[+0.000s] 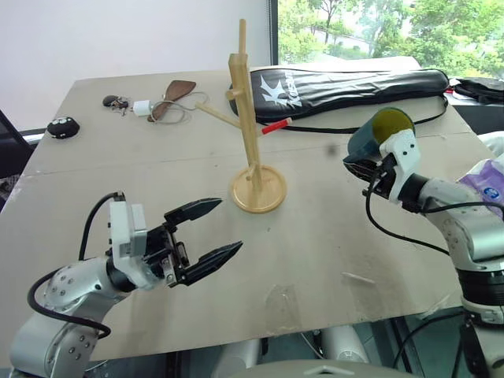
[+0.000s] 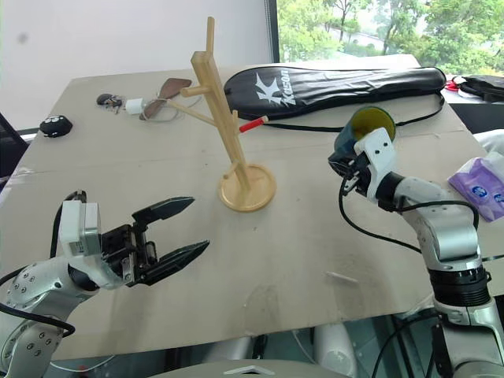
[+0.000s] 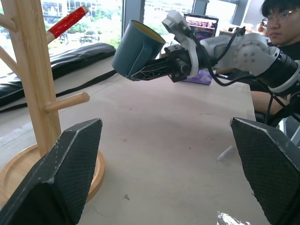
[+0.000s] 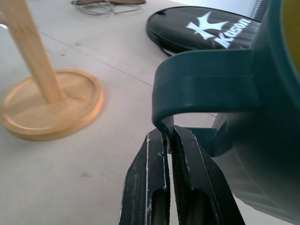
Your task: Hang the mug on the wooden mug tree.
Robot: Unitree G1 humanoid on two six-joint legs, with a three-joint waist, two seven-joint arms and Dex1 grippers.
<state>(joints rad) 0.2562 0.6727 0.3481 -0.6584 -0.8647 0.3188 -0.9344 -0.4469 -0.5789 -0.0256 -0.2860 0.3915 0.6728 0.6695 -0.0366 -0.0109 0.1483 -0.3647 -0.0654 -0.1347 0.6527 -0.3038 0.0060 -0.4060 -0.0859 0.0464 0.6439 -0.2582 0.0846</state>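
Observation:
The dark teal mug will hang under the red-tipped peg [image 1: 285,155] of the wooden mug tree after my right gripper releases it.
The dark teal mug [image 1: 376,134] with its yellow-green inside hangs in the air over the table's right side, tipped on its side. My right gripper [image 4: 168,136] is shut on the mug's handle [image 4: 206,84], pinching its lower end. The wooden mug tree [image 1: 248,118] stands upright mid-table on its round base [image 1: 258,190], with a red-tipped peg [image 1: 276,126] pointing toward the mug. The mug is well to the right of the tree and touches no peg. My left gripper [image 1: 228,225] is open and holds nothing, low at the front left, aimed at the tree's base.
A black racket bag [image 1: 346,83] lies along the table's far edge. Keys, a white charger [image 1: 142,107] with its cable and a small black object [image 1: 63,127] sit at the far left. A purple tissue pack [image 1: 490,186] is at the right. A person [image 3: 281,21] sits beyond the table.

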